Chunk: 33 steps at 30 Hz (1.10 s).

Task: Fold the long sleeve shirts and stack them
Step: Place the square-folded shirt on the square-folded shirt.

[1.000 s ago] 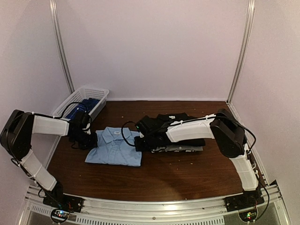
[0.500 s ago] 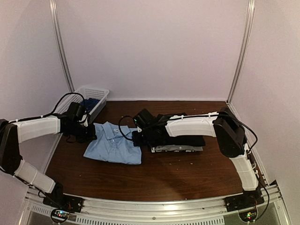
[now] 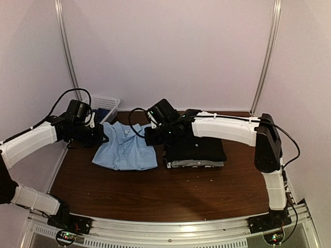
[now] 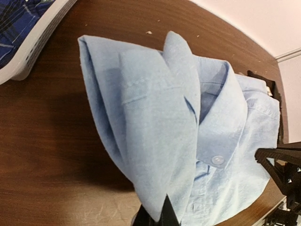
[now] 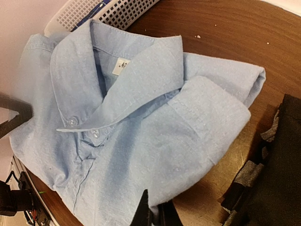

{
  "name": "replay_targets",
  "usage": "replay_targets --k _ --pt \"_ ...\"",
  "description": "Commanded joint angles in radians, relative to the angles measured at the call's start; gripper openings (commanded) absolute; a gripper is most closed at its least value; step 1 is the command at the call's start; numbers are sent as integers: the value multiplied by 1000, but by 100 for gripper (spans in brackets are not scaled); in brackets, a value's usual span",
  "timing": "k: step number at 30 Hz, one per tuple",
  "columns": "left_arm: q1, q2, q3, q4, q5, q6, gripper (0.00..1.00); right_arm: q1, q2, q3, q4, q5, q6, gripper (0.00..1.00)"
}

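Next, my right gripper lets go of the light blue shirt on top of the folded black shirt (image 3: 197, 140) (image 5: 282, 188).
The folded light blue long sleeve shirt (image 3: 125, 151) hangs between both grippers with its collar end raised; its near edge still seems to rest on the table. My left gripper (image 3: 101, 138) is shut on the shirt's left edge (image 4: 155, 188). On the shirt's right edge (image 5: 188, 155), the right gripper (image 3: 150, 136) is shut too. In the wrist views only the fingertips show at the bottom, the left gripper (image 4: 157, 216) and right gripper (image 5: 157, 214) pinching cloth. A folded black shirt (image 3: 199, 147) lies on a grey patterned one (image 3: 196, 164) just to the right.
A white mesh basket (image 3: 109, 103) with dark blue cloth (image 4: 19, 19) inside stands at the back left against the wall. The brown table (image 3: 170, 191) is walled on three sides. The black stack's edge (image 5: 277, 179) lies close beside the right gripper.
Both grippers have risen and moved toward the back wall with the light blue shirt's side edges pinched. The shirt's collar end has lifted off the table.
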Motion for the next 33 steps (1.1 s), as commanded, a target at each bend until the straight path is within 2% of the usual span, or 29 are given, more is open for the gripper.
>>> replay_targets --k 1,7,15,24,33 --pt "-56 -18 96 47 82 -60 0 -31 -106 27 -46 31 -53 0" --pt "-197 96 218 128 85 -134 0 -116 -221 -58 -79 52 -99 0" --pt "-329 358 468 176 80 -168 0 -291 -432 -308 -68 56 -149 0" --pt "-408 618 713 176 122 -176 0 -463 -566 -496 -51 11 -192 0" --pt "-416 706 767 175 138 -184 0 -530 -591 -559 -51 0 -207 0"
